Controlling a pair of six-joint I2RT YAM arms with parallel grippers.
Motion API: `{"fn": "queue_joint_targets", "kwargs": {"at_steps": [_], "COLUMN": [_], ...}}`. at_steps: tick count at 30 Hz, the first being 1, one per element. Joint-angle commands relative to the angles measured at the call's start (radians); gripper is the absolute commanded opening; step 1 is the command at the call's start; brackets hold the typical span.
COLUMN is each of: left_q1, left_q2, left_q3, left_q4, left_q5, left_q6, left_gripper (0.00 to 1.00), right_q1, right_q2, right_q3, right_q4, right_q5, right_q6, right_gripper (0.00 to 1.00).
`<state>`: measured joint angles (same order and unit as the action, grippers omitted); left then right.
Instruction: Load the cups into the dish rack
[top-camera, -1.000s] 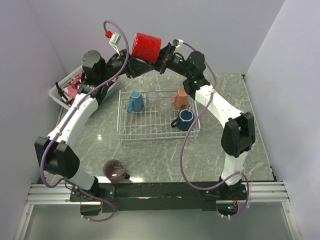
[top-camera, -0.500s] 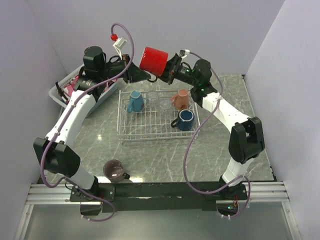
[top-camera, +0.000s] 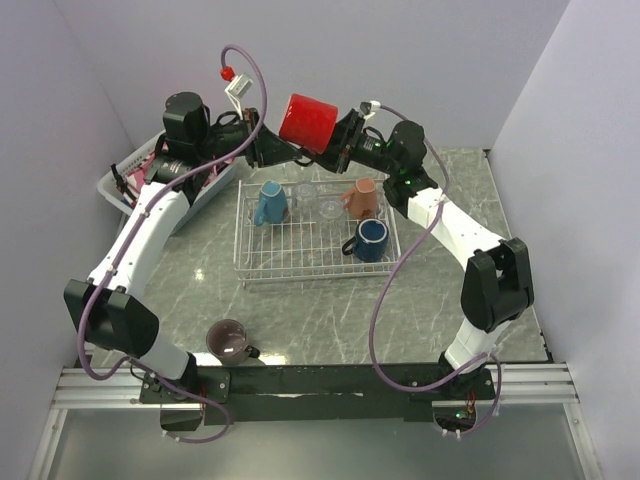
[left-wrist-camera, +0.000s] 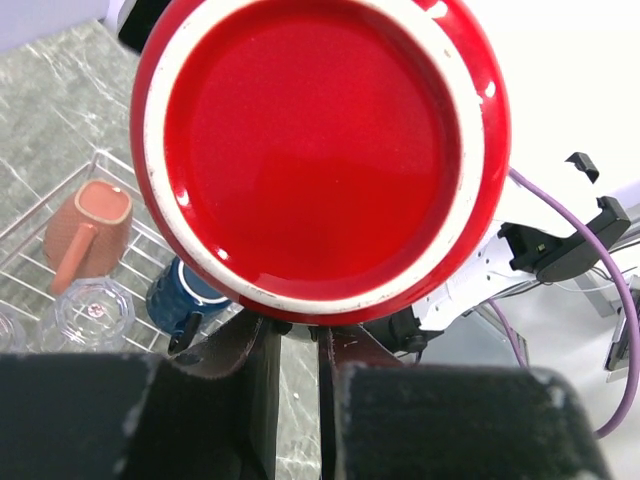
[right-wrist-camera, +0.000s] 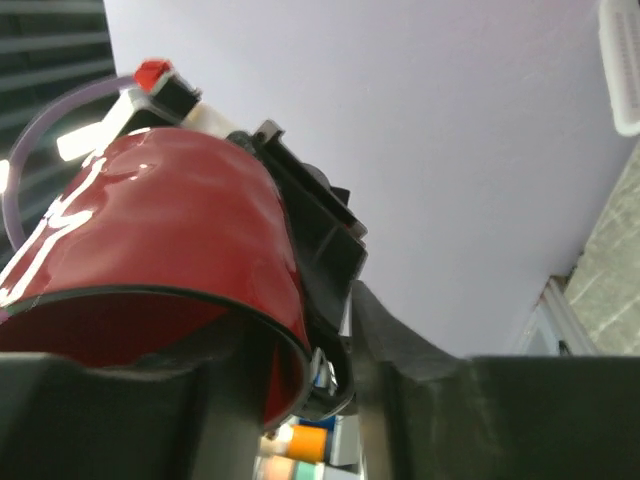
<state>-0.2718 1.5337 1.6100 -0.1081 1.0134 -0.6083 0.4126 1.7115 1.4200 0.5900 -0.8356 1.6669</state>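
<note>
Next, my left gripper releases the red mug in the dish rack (top-camera: 326, 244) next to the navy mug's handle.
A red mug (top-camera: 310, 120) hangs in the air above the back of the white wire dish rack (top-camera: 315, 272), between both grippers. My left gripper (top-camera: 268, 143) is shut at the mug's base side; in the left wrist view its fingers (left-wrist-camera: 295, 330) end at the lower edge of the mug's bottom (left-wrist-camera: 320, 150). My right gripper (top-camera: 340, 140) is opening at the rim side; in the right wrist view (right-wrist-camera: 300, 370) one finger is inside the mug (right-wrist-camera: 170, 230) and the other outside by the handle. In the rack stand a light blue mug (top-camera: 270, 203), two clear glasses (top-camera: 305, 192), a salmon mug (top-camera: 360, 198) and a navy mug (top-camera: 370, 240).
A mauve mug (top-camera: 230, 340) stands on the marble table near the front left edge. A white plastic basket with pink cloth (top-camera: 130, 180) sits at the back left. Walls close in on the back and both sides.
The red mug has moved right and a little down with both grippers at it. The right arm's elbow has swung out to the right.
</note>
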Motion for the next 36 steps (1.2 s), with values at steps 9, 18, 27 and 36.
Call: {"fn": "queue_joint_targets", "kwargs": {"at_steps": [9, 18, 27, 36], "left_q1": [0.052, 0.123, -0.075, -0.179], "left_q2": [-0.096, -0.015, 0.036, 0.069], "left_q3": [0.109, 0.318, 0.138, -0.011], "left_q4": [0.058, -0.605, -0.885, -0.782], "left_q5": [0.011, -0.068, -0.441, -0.621], "left_q6": [0.086, 0.618, 1.084, 1.136], "left_gripper": [0.01, 0.01, 0.01, 0.01], "right_q1": [-0.086, -0.248, -0.285, -0.330], "right_q2": [-0.079, -0.309, -0.529, -0.631], "right_q3": [-0.082, -0.155, -0.016, -0.036], "right_q4": [-0.214, -0.674, -1.062, -1.118], "right_q5": [-0.111, -0.085, 0.116, 0.133], "right_q6": [-0.183, -0.524, -0.802, -0.820], "right_gripper": [0.58, 0.58, 0.61, 0.61]}}
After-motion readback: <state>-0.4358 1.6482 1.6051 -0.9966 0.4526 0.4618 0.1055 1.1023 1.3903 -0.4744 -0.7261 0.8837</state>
